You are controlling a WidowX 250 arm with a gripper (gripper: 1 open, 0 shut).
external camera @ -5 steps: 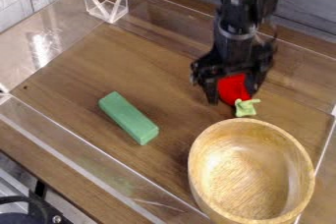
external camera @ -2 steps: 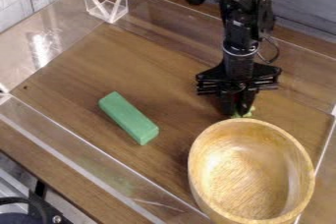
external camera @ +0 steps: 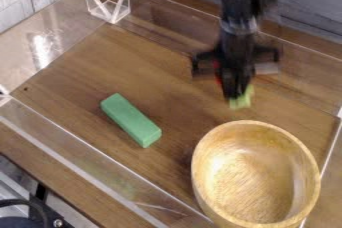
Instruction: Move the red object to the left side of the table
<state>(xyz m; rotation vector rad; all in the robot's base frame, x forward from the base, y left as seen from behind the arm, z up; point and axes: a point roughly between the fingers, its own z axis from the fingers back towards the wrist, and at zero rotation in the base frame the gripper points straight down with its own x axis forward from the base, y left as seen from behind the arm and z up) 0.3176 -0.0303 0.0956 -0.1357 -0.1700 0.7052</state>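
Observation:
The red object, now a little above and behind the bowl, will be let go by my gripper on the bare wood [external camera: 100, 59], in the spot between the green block and the clear folded stand.
The frame is motion-blurred around the arm. My gripper [external camera: 237, 86] points down over the right half of the table [external camera: 147, 62], shut on the red object [external camera: 235, 76]. Only a red patch shows between the dark fingers, and its yellow-green leafy stem [external camera: 241, 99] hangs just below them. The fruit looks lifted off the wood, a little above and behind the bowl.
A large wooden bowl [external camera: 201, 162] fills the front right corner, close under the gripper. A green rectangular block [external camera: 131, 120] lies left of centre. Low clear acrylic walls [external camera: 54, 32] border the table, with a clear folded stand [external camera: 107, 4] at the back left.
The fingers stood open around the red fruit on the table, then closed on it. Now the gripper has risen with the fruit, its stem dangling below.

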